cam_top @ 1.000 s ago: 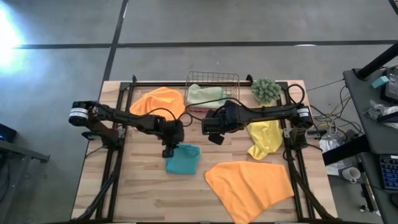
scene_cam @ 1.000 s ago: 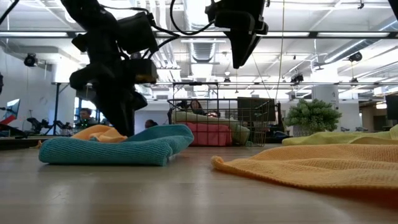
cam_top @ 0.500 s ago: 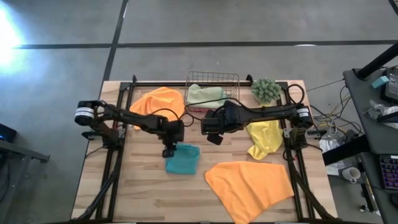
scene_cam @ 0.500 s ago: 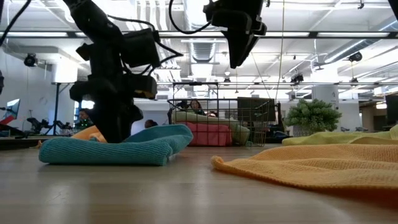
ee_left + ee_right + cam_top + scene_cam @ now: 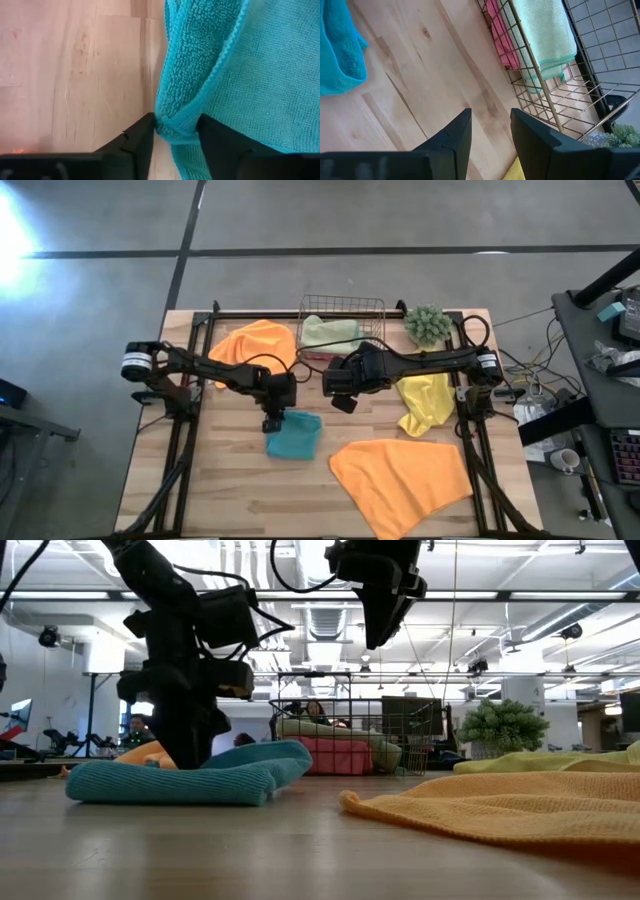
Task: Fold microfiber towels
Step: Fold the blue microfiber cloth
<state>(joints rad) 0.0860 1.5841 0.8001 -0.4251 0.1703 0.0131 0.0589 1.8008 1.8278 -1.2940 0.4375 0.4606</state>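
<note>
The left gripper is open over the teal towel's curled edge, so it should close next, pinch only the top layer's corner [image 5: 179, 121], and pull it out flat.
A teal towel [image 5: 295, 435], folded small, lies on the wooden table's middle. My left gripper [image 5: 270, 423] stands at its far left corner, open over the curled edge of the cloth [image 5: 176, 132]. My right gripper [image 5: 345, 402] hangs high over the table's middle, open and holding nothing [image 5: 491, 130]. An orange towel [image 5: 400, 475] lies spread at the near right and another orange towel [image 5: 255, 342] at the far left. A yellow towel [image 5: 425, 402] lies crumpled at the right. Sage green [image 5: 332, 332] and pink [image 5: 315, 355] towels sit in the wire basket [image 5: 342, 302]. My left gripper has a curled fold of the teal towel's far left corner [image 5: 175, 120], hemmed edge included, lying loose between its two open fingers. The fingers come steeply from above, slanting from the table's left. The towel lies slack on the table [image 5: 180, 783]; nothing is lifted.
The copper wire basket stands at the far edge's middle, a green fuzzy plant [image 5: 428, 325] to its right. Black frame rails [image 5: 185, 450] run along both sides of the table. Bare wood shows at the near left [image 5: 220, 490].
My left gripper has sunk a little onto the teal towel's far left corner and tipped slightly. The towel stays flat on the table. My right arm has kept still.
</note>
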